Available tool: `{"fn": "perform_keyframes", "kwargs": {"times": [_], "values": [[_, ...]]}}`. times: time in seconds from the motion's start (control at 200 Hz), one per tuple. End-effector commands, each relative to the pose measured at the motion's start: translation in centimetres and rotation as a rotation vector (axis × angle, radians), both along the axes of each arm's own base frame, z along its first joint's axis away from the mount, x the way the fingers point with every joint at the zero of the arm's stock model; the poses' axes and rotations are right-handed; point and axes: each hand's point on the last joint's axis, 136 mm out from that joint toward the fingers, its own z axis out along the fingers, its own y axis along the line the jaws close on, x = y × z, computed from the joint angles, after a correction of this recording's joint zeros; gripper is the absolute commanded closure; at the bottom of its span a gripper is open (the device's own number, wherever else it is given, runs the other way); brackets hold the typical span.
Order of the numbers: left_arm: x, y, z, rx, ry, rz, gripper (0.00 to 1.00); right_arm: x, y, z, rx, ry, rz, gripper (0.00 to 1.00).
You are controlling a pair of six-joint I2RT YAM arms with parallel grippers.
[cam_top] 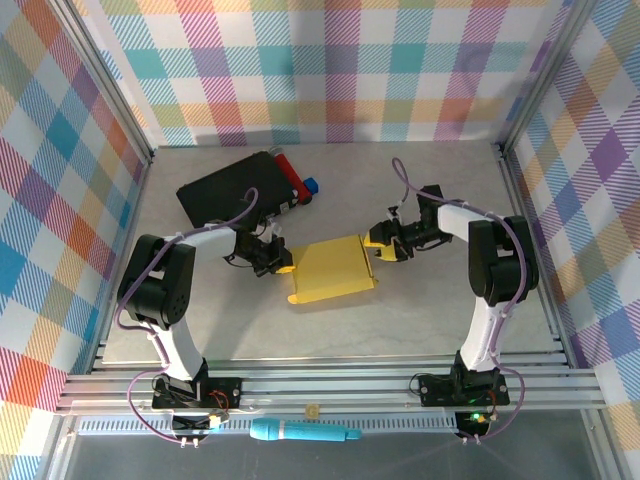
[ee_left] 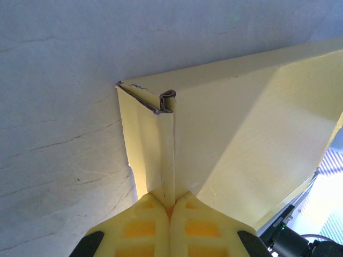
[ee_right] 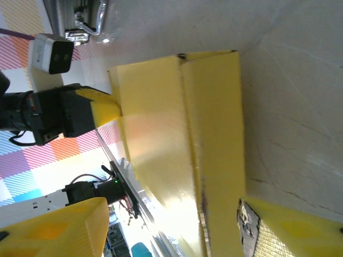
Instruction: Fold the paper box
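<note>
The narrow flap is all my left gripper is pinching, so next my right gripper will straddle and grasp the right end of the box (ee_right: 217,144) as my left gripper opens, and then my left gripper will straddle the left end of the box.
The paper box (cam_top: 332,270) is yellow and is held tilted up over the middle of the table. My left gripper (cam_top: 283,266) is at its left edge. In the left wrist view the gripper (ee_left: 170,201) is shut on a narrow folded flap of the paper box (ee_left: 241,134), whose end shows a crimped edge. My right gripper (cam_top: 382,245) is at the box's right edge. In the right wrist view this gripper (ee_right: 171,206) stands open, its fingers (ee_right: 64,227) straddling the edge of the paper box (ee_right: 161,134) and its raised side flap. The left gripper's yellow fingers (ee_right: 102,110) hold the left edge.
A black case (cam_top: 235,190) lies at the back left, with a red object (cam_top: 288,170) and a blue one (cam_top: 311,185) beside it. Plaid walls close in three sides. A teal tool (cam_top: 300,432) lies below the front rail.
</note>
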Motion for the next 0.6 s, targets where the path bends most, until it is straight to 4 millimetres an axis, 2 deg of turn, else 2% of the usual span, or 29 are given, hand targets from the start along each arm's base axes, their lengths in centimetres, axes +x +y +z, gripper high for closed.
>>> {"fn": "perform_keyframes", "kwargs": {"times": [0.0, 0.065, 0.22, 0.29, 0.49, 0.6], "values": [[-0.5, 0.3, -0.4, -0.028, 0.026, -0.014, 1.00, -0.6, -0.3, -1.2, -0.037, 0.005, -0.004, 0.35], [-0.7, 0.3, -0.6, -0.049, 0.028, -0.013, 1.00, -0.9, 0.3, -1.3, -0.021, 0.008, 0.013, 0.34], [-1.0, 0.8, -1.2, -0.099, 0.044, -0.006, 1.00, -2.0, 3.2, -1.3, 0.047, 0.014, 0.089, 0.34], [-1.0, 1.1, -1.4, -0.108, 0.049, -0.008, 1.00, -2.3, 3.8, -1.8, 0.062, 0.028, 0.092, 0.34], [-0.7, 1.7, -2.1, -0.116, 0.062, 0.001, 1.00, -2.7, 4.8, -1.5, 0.144, 0.055, 0.104, 0.34], [-0.5, 1.7, -2.1, -0.117, 0.059, 0.004, 1.00, -2.3, 5.6, -1.0, 0.177, 0.064, 0.105, 0.39]]}}
